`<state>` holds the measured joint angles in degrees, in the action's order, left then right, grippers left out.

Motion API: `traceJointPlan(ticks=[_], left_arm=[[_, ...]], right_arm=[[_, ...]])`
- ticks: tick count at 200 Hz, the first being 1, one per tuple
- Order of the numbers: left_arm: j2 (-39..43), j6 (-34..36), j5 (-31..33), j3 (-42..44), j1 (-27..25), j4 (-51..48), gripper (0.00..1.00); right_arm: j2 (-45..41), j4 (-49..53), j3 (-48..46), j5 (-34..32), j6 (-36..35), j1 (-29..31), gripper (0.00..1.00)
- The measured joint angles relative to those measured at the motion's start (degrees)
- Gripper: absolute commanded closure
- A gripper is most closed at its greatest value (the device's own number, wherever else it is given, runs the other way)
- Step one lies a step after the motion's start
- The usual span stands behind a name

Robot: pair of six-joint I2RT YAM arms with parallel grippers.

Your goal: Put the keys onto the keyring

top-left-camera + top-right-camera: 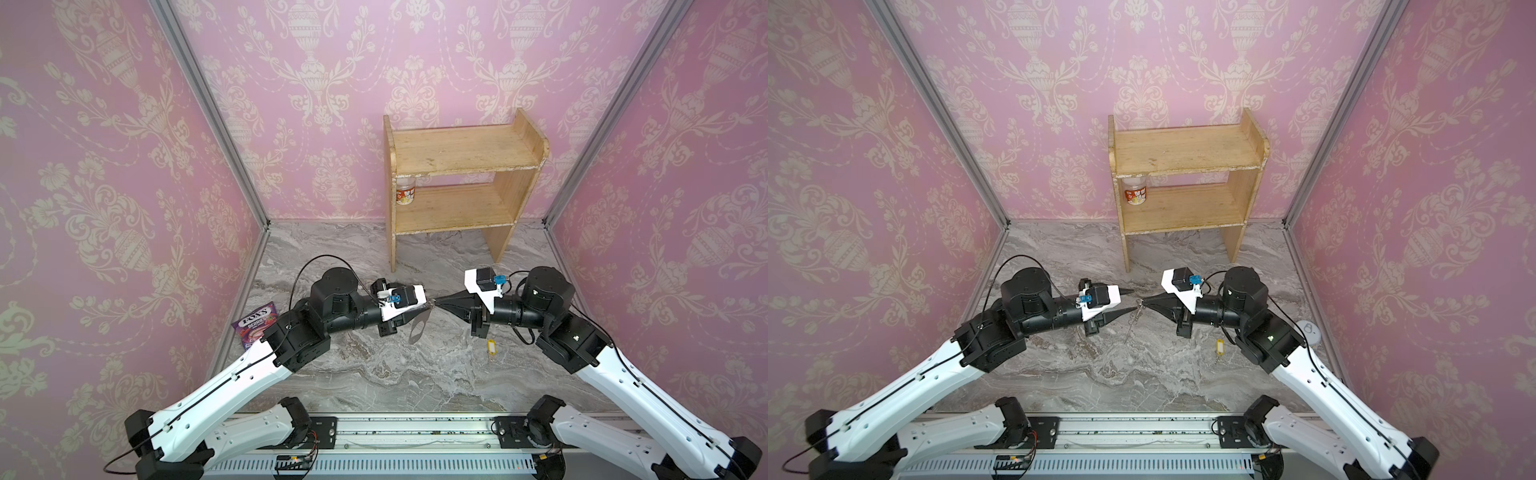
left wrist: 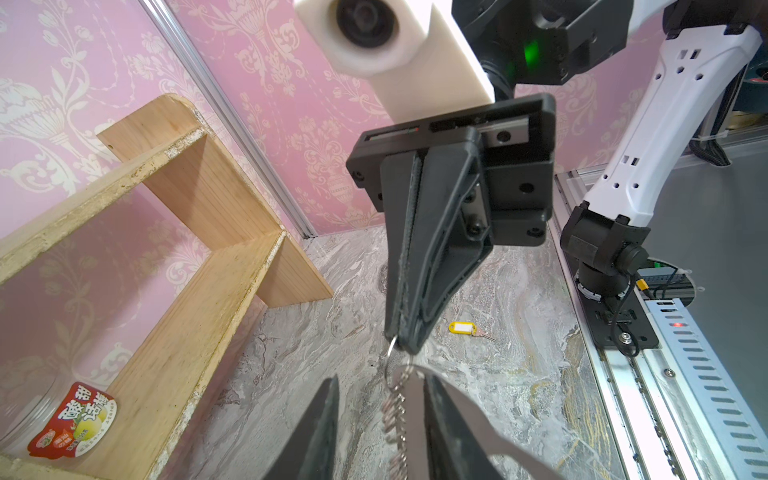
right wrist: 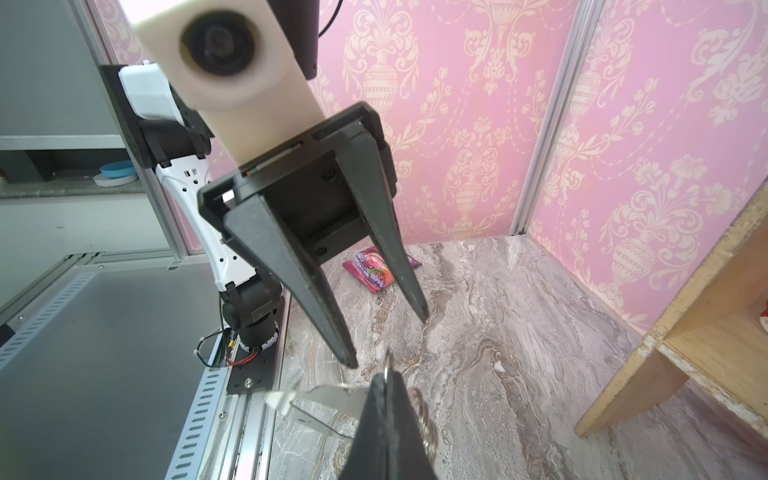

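The top of the end ring is covered by my right gripper's closed fingers, so my left gripper should grip the end ring's lower part (image 2: 389, 379) before my right gripper opens.
The keyring (image 1: 417, 330) is a flat silver plate with a row of small rings (image 2: 395, 409). It hangs above the marble floor. My right gripper (image 3: 388, 376) is shut on its end ring, as the left wrist view also shows (image 2: 405, 343). My left gripper (image 2: 381, 377) is open, its tips facing the right gripper (image 1: 1144, 305). The plate (image 2: 415, 419) hangs just beyond the tips of the open fingers. The keys, a yellow tag (image 1: 492, 345) with a small key (image 2: 484, 332), lie on the floor under the right arm. No gripper touches them.
A wooden two-level shelf (image 1: 461, 187) stands at the back with a clear jar (image 1: 404, 195) on its lower board. A purple candy packet (image 1: 253, 324) lies by the left wall. A white round device (image 1: 1308, 330) sits near the right wall.
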<state>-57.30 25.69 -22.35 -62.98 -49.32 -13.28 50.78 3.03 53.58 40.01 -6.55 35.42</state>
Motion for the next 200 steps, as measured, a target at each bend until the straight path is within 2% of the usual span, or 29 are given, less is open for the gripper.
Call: traceJointPlan(ticks=[85,200], left_arm=[[-0.02,-4.0,-1.29,0.7,0.02,5.25,0.71],[-0.68,-6.14,-2.84,1.55,0.0,8.72,0.88]], right_arm=[[-1.55,-8.55,-2.58,0.28,5.16,-0.37,1.0],[-1.99,-10.8,-2.82,0.66,6.45,-0.55,1.0]])
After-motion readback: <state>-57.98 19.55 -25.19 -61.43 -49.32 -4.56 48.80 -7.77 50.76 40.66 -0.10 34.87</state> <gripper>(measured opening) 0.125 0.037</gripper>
